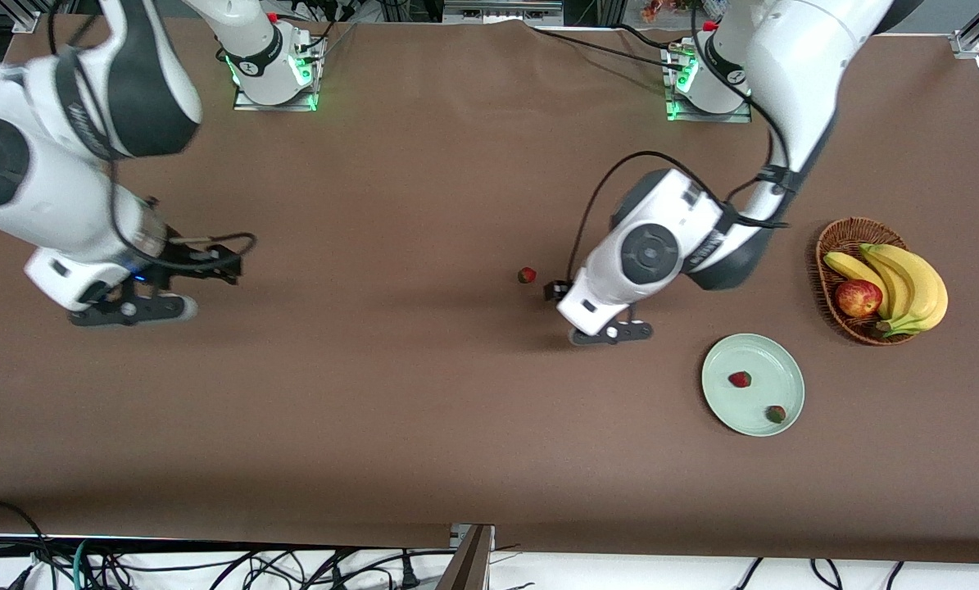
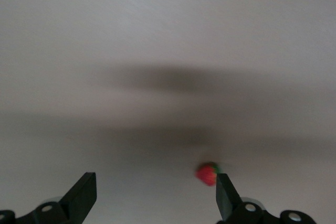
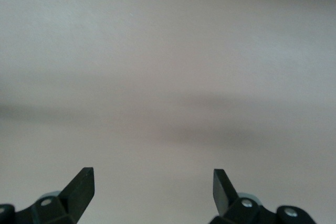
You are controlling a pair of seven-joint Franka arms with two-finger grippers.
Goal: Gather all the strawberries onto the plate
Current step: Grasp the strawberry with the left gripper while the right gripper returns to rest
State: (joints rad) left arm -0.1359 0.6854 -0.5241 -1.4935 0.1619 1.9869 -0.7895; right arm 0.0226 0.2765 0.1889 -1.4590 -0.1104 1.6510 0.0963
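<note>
Next, my left gripper goes to the lone strawberry near the middle of the brown table and closes around the strawberry's body (image 1: 526, 275) (image 2: 207, 174).
The pale mint-green plate (image 1: 788, 369) lies toward the left arm's end of the table, with two strawberries on it (image 1: 740, 378) (image 1: 776, 414). A third strawberry (image 1: 526, 274) (image 2: 207, 173) lies alone on the brown table near the middle. My left gripper (image 1: 612, 333) (image 2: 156, 195) hangs open and empty over the table between that loose berry and the plate. In the left wrist view the berry sits just beside one fingertip (image 2: 226, 195), inside the gap. My right gripper (image 1: 133, 311) (image 3: 153, 190) waits open and empty over bare table at the right arm's end.
A brown wicker basket (image 1: 829, 246) with bananas (image 1: 915, 283) and a red-yellow apple (image 1: 858, 297) stands beside the plate, farther from the front camera. Cables hang along the table's near edge.
</note>
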